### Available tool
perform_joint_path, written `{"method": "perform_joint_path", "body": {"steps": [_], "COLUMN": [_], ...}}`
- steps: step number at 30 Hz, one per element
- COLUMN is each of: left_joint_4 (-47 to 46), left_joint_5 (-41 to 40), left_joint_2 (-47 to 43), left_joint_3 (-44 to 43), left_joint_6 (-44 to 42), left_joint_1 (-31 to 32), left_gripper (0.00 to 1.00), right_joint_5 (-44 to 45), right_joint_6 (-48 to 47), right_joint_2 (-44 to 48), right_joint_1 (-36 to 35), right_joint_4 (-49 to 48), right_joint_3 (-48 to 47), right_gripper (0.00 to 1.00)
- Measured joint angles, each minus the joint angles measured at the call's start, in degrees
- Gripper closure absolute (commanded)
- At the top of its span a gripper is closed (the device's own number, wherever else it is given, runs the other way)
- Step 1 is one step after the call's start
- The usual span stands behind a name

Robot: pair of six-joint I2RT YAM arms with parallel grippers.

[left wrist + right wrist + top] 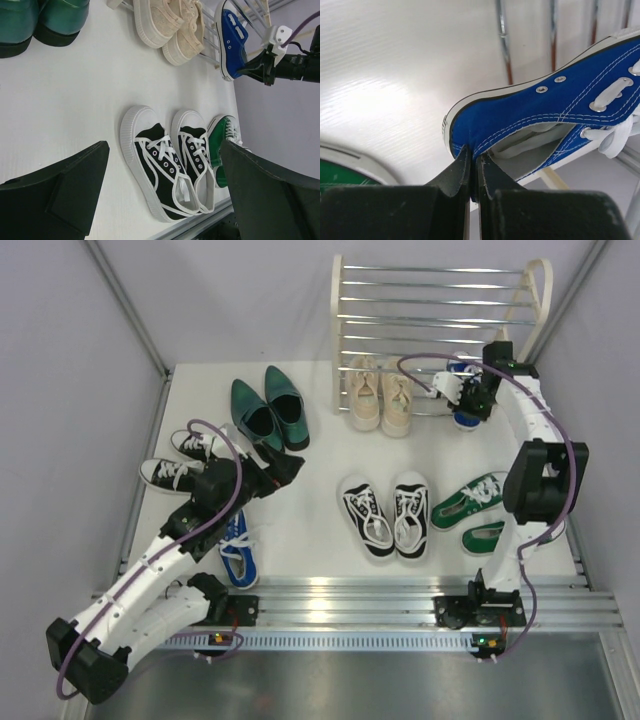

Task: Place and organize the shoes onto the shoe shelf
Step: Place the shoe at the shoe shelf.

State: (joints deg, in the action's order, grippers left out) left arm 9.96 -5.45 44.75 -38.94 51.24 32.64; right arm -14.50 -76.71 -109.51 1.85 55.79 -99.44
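Note:
I should next move my left gripper to the blue sneaker that lies by my left arm, and there I should close it on the blue sneaker's tied white laces (pixel 241 540).
My right gripper (pixel 472 157) is shut on the heel wall of a blue sneaker (pixel 545 110), holding it at the low right end of the shoe shelf (pixel 440 310), beside the beige lace-ups (pixel 380 395). The other blue sneaker (pixel 238 545) lies by my left arm. My left gripper (pixel 285 472) is open and empty above the table, between the dark green dress shoes (pixel 268 412) and a black-and-white pair (pixel 385 515). In the left wrist view that pair (pixel 170 165) shows between my wide-apart fingers (pixel 65 195). Green sneakers (pixel 475 510) lie under the right arm.
Another black-and-white pair (pixel 185 460) lies at the far left, partly hidden by the left arm. The shelf's upper chrome bars (pixel 430 285) carry nothing. An aluminium rail (pixel 400 600) runs along the table's near edge. Grey walls close both sides.

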Motion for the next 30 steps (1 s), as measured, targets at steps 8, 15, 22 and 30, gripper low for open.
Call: {"method": "perform_joint_path", "body": {"steps": [8,15,22,30], "left_joint_4": [0.4,0.5,0.8,0.9], "left_joint_5": [0.0,0.0,0.0,0.0], "left_joint_2": [0.0,0.9,0.8,0.7], "left_joint_3": [0.2,0.2,0.2,0.2], "left_joint_6": [-0.2,-0.2,-0.2,-0.2], "left_joint_1": [0.0,0.0,-0.1,-0.1], "left_gripper": [0.02,0.02,0.02,0.02], "right_joint_5": [4.4,6.5,7.7,8.4], "right_joint_6": [1.2,0.9,-0.2,-1.0], "right_joint_2": [-5.2,-8.8,-10.2,-10.7], "right_joint_1": [0.0,0.0,0.0,0.1], "right_joint_4": [-10.6,-15.1,-17.1,-18.0], "right_joint_3": [0.0,0.0,-0.9,-1.2], "right_gripper": [1.0,1.0,0.98,0.86]}}
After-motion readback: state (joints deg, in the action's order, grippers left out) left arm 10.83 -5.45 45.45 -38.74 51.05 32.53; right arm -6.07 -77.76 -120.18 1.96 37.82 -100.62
